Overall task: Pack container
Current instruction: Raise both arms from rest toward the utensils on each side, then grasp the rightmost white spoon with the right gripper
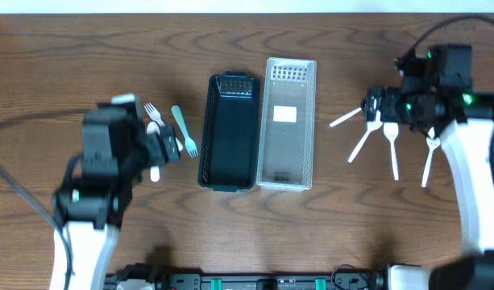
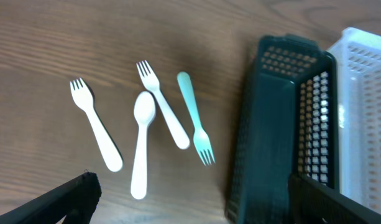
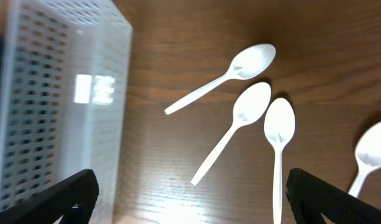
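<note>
Next, my right gripper grabs the white spoon pointing straight at the table's front edge by its handle (image 1: 392, 143) (image 3: 278, 148), just below the spoon's bowl.
A black basket (image 1: 206, 137) and a clear basket (image 1: 313, 121) stand side by side mid-table, both empty. Left of them lie a teal fork (image 1: 184, 131), two white forks and a white spoon. The left wrist view shows the teal fork (image 2: 193, 115), the spoon (image 2: 142, 143) and the forks (image 2: 162, 102) (image 2: 97, 127). My left gripper (image 2: 190, 205) is open and empty, well above them. Several white spoons (image 1: 364, 138) lie right of the clear basket (image 3: 59, 93). My right gripper (image 3: 190, 199) is open and empty above the spoons (image 3: 237, 127).
The black basket (image 2: 265, 124) sits to the right of my left gripper and well below it. A white label lies on the clear basket's floor (image 1: 285, 113). Bare wood shows around the baskets. A black rail runs along the table's front edge (image 1: 247, 282).
</note>
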Controlling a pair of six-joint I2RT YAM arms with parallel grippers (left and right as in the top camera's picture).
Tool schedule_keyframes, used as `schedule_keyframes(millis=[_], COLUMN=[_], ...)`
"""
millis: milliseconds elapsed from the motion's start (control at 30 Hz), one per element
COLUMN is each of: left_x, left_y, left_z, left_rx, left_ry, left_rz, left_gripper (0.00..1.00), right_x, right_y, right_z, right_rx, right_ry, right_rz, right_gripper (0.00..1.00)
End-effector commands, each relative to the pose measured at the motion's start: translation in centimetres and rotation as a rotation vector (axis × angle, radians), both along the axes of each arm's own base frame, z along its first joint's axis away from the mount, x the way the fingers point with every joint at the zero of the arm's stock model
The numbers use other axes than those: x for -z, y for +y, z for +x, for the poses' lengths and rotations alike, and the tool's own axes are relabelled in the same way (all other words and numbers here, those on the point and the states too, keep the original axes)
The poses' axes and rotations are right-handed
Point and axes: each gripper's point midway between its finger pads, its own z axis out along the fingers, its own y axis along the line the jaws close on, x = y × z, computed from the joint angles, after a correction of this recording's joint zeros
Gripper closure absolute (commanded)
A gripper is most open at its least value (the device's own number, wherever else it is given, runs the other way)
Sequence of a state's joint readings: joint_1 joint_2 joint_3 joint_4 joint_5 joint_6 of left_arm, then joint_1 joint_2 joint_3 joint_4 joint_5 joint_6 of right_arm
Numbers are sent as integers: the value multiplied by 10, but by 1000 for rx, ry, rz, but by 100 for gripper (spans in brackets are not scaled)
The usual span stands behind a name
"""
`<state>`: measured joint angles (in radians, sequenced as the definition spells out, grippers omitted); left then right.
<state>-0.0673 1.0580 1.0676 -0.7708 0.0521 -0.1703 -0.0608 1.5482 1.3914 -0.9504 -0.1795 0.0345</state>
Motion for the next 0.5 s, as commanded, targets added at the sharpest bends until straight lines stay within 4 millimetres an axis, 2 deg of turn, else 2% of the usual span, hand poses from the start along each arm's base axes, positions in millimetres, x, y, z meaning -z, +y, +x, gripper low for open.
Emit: schedule_keyframes(millis=[0, 67, 233, 300, 467], left_x=[-8, -6, 0, 0, 0], left_y=[15, 21, 34, 39, 44], left_z=[18, 25, 29, 28, 28], left_rx=[-21, -39, -79, -93, -109], left_ry=[31, 46, 63, 66, 68], left_rz=[66, 67, 66, 66, 65], left_gripper=[2, 2, 2, 2, 2], right_x=[25, 50, 96, 110, 131], right_y=[-23, -37, -66, -77, -88], right_z=[10, 10, 1, -2, -11], right_rx=[55, 121, 196, 222, 226], right_ry=[73, 150, 294, 335, 410], right_rz=[-37, -25, -39, -52, -82], right_gripper=[6, 12, 20, 22, 28])
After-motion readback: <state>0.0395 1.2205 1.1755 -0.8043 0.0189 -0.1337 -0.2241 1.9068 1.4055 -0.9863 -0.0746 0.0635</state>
